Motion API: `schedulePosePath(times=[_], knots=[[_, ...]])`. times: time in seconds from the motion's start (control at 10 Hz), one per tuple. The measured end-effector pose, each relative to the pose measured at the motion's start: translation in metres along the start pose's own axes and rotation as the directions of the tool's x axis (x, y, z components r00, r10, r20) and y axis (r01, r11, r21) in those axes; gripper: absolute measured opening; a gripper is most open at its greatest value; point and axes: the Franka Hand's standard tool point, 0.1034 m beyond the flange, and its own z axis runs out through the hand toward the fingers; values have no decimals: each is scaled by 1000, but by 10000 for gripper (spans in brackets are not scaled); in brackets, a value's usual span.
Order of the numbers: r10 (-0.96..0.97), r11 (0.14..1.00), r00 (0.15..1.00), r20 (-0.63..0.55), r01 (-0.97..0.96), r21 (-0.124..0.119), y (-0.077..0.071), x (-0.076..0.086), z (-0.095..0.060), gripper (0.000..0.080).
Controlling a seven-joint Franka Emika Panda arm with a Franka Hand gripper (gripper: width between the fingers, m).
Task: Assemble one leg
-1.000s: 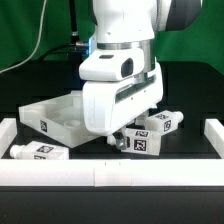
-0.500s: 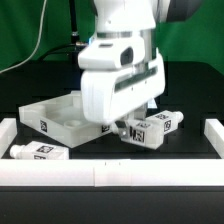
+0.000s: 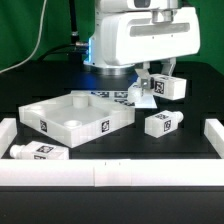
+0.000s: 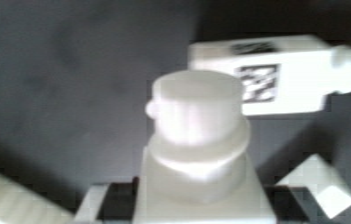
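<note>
My gripper is to set the leg down on the black table [image 3: 191, 103]. It will let go of it behind the second leg, farther from the white tabletop.
My gripper [image 3: 153, 86] is shut on a leg [image 3: 168, 85], a short white peg with black-and-white tags, and holds it in the air to the exterior view's right of the tabletop. In the wrist view the held leg [image 4: 198, 125] stands out from between my fingers [image 4: 122, 198]. A second leg [image 3: 163, 123] lies on the black table below; it also shows in the wrist view [image 4: 282, 72]. A third leg [image 3: 36, 152] lies at the front, on the exterior view's left. The white square tray-like tabletop [image 3: 45, 117] rests left of centre.
A low white border [image 3: 100, 176] runs along the front, with white blocks at the corners [image 3: 213, 135]. A tagged flat piece [image 3: 112, 96] shows behind the tabletop, under the arm. A green backdrop and cables stand behind.
The gripper has risen from the table and moved toward the exterior view's right with the leg in it. The leg is now off the table. The other parts have not moved.
</note>
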Motion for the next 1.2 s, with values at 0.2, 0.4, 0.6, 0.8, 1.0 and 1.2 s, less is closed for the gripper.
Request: schedulePosePath(times=[0.2,0.4,0.6,0.8,1.0,1.2], knots=[[2,1000,1000,-1,-2,-2,4,0,1,285],[62,998,998,-7,-62,-6,0,0,1,285],[217,976,976,-19,-218,-10,-47,-16,-2,285],[254,967,967,-38,-254,-6,-96,-32,5,285],[260,966,965,-42,-260,-4,-100,-33,7,285],[260,966,965,-41,-260,-4,-101,-33,7,285]])
